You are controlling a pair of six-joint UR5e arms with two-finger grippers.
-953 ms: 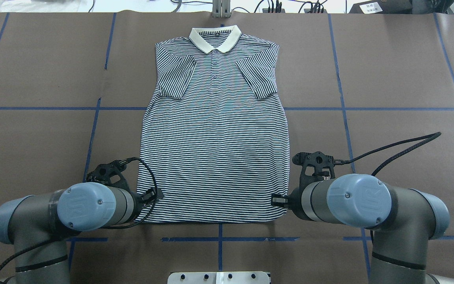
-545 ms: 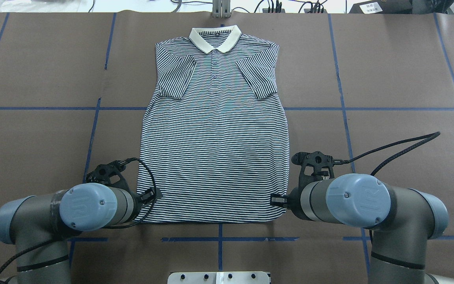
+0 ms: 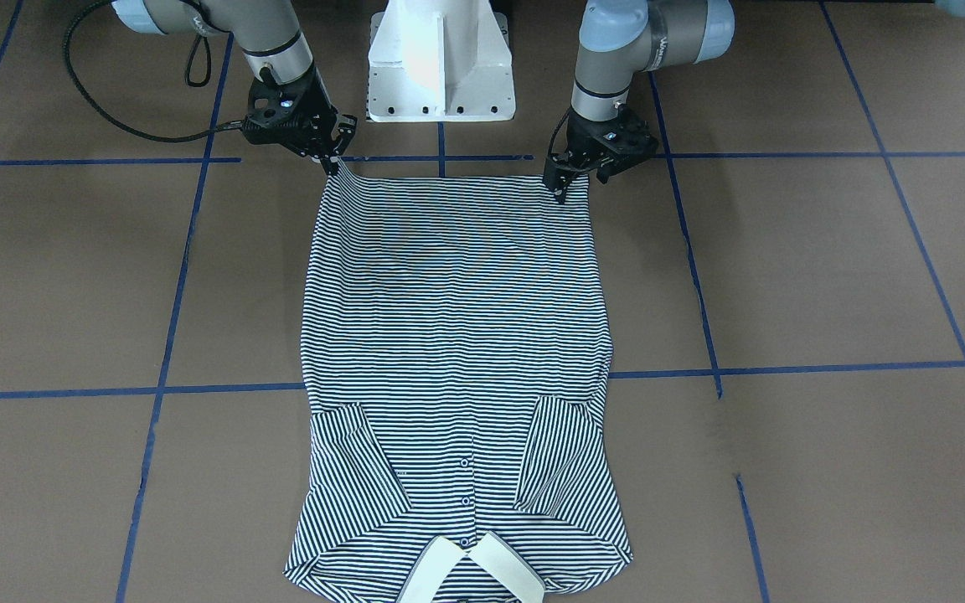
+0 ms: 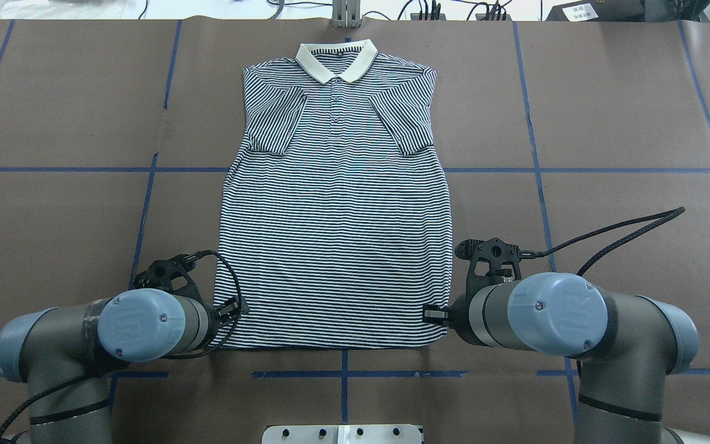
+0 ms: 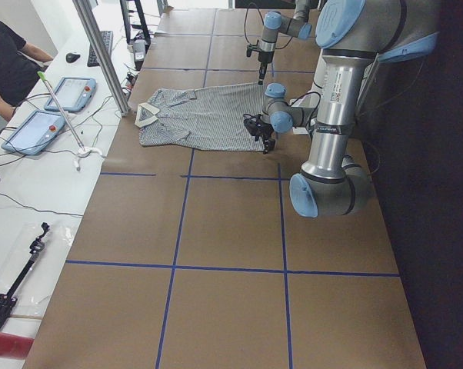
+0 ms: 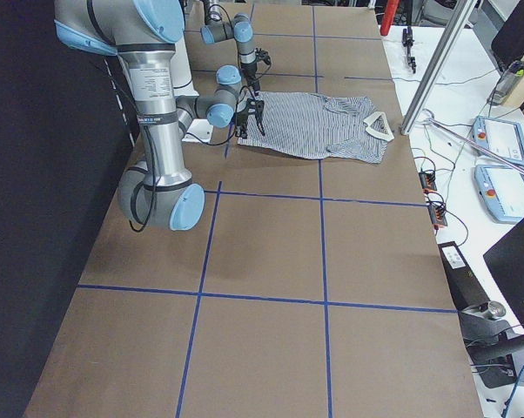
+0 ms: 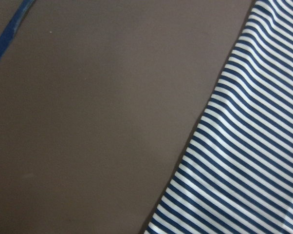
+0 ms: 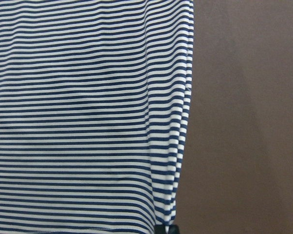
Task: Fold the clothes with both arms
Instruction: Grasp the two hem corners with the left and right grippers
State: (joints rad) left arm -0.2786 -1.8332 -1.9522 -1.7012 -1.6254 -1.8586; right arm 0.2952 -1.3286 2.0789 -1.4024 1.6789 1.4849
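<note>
My left gripper's finger is reaching over flat cloth inside the hem corner, so that gripper should pull back and pinch the hem corner itself [image 3: 585,182] before both grippers lift.
The striped polo shirt [image 4: 336,246] lies flat on the brown table, both sleeves folded onto its chest and the white collar [image 4: 336,60] at the far end. My right gripper [image 3: 333,163] is shut on the near hem corner, which peaks up slightly. One fingertip [image 8: 166,229] of it touches the shirt's edge in the right wrist view. At the other hem corner my left gripper [image 3: 560,191] stands low and open, the cloth [image 7: 244,161] beneath it lying flat. In the overhead view the left gripper [image 4: 235,306] and right gripper [image 4: 430,314] flank the hem.
Blue tape lines [image 4: 342,374] grid the table. The white pedestal base [image 3: 441,63] stands just behind the hem. A black cable [image 4: 626,231] loops out from the right wrist. Beyond the collar is a bench with tablets [image 5: 39,127] and a seated person [image 5: 4,65].
The left gripper has shifted slightly outward to the hem's edge and its elbow has swung inward. The right gripper stayed in place. The shirt has not moved.
</note>
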